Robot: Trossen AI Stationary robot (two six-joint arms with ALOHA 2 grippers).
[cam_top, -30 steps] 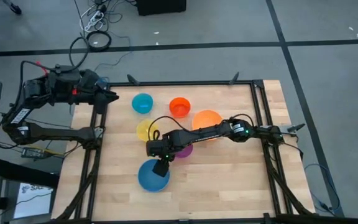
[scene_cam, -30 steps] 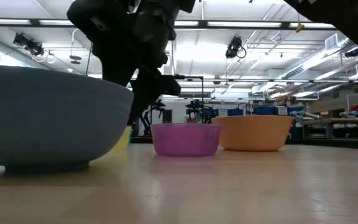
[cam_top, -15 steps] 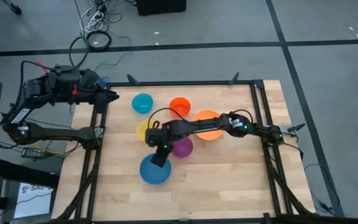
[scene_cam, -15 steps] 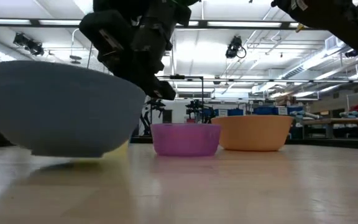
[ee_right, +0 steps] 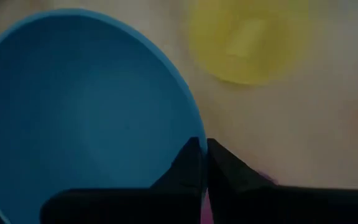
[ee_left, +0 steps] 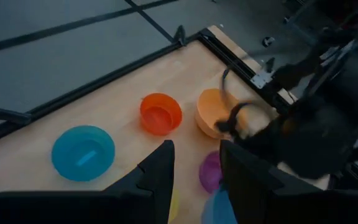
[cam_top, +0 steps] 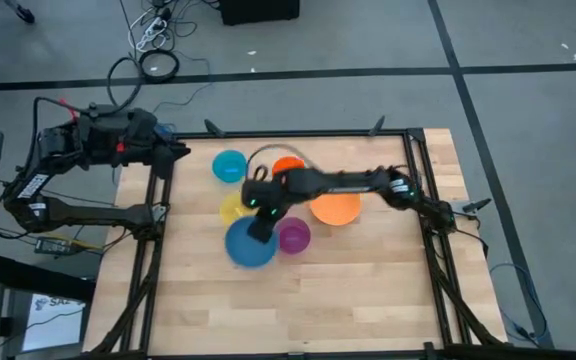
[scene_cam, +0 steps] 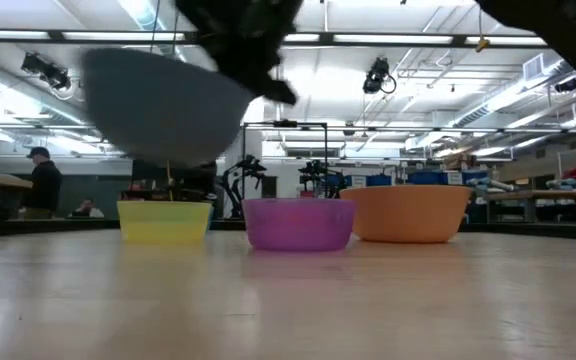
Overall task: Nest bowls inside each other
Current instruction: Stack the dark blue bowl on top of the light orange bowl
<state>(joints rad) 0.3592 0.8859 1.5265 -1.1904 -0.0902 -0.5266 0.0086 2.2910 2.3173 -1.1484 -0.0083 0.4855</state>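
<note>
My right gripper needs to let go of the large blue bowl inside the large orange bowl [cam_top: 336,204].
My right gripper [cam_top: 260,226] is shut on the large blue bowl [cam_top: 249,245], which hangs above the table's middle [scene_cam: 163,105]. On the table stand the purple bowl [cam_top: 295,236], the yellow bowl [cam_top: 232,208], the large orange bowl [cam_top: 337,206], the red-orange bowl [cam_top: 288,168] and the cyan bowl [cam_top: 229,166]. The right arm crosses over the red-orange bowl. My left gripper [ee_left: 194,180] hangs open above the table's far left corner [cam_top: 173,152], holding nothing. My right gripper pinches the blue bowl's rim [ee_right: 191,134], one finger [ee_right: 185,163] inside the bowl and one finger [ee_right: 229,167] outside. The fingers come slanting down from above, at the rim's far right side. The bowl hangs tilted, clear of the table [scene_cam: 163,105].
A black metal frame [cam_top: 308,133] runs around the wooden tabletop. Bare wood lies along the near half of the table [cam_top: 308,300]. In the low view a person [scene_cam: 40,185] stands in the room behind, far from the table.
My right gripper has risen and gone toward the table's far edge with the blue bowl. The bowl stood on the table near its front; now it is lifted clear and tipped, beside the purple and yellow bowls.
</note>
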